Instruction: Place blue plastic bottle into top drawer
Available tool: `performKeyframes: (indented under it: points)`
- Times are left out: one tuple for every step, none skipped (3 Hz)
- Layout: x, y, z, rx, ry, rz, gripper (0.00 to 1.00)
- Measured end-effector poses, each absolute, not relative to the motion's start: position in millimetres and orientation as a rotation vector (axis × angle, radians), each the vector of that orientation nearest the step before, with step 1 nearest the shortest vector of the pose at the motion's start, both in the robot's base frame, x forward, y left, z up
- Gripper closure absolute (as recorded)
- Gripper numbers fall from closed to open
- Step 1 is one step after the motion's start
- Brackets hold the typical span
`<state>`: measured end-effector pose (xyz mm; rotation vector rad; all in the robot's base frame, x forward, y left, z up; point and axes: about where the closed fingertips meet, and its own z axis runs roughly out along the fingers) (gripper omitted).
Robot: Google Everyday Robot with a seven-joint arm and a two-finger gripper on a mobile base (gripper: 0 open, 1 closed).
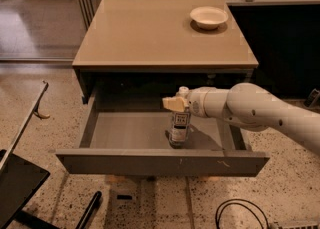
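Observation:
The robot's gripper will release the plastic bottle, now upright inside the open top drawer, a few centimetres higher [178,125] than it is now, above the bottom of the grey drawer.
The plastic bottle [180,125] is a slim clear bottle with a white cap and a label band. It stands upright inside the open top drawer [130,130], near the middle right of the grey floor. My gripper [177,103], with tan fingertips on a white arm coming from the right, is shut on the bottle's neck just under the cap. The bottle's base is at or just above the drawer floor. The drawer front panel [160,164] is pulled out toward the camera.
A shallow white bowl [208,17] sits at the back right of the tan cabinet top [150,28]. A dark object [15,188] and a black cable [240,213] lie on the speckled floor in front.

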<state>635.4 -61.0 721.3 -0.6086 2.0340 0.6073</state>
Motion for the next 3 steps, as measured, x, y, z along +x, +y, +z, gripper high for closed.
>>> performKeyframes:
  points:
    - [652.8, -65.8, 729.3, -0.555, 1.948, 0.512, 1.0]
    - [664.1, -74.2, 745.7, -0.514, 1.862, 0.433, 1.0]
    - [667.0, -81.5, 760.6, -0.484, 1.801, 0.378, 1.0]
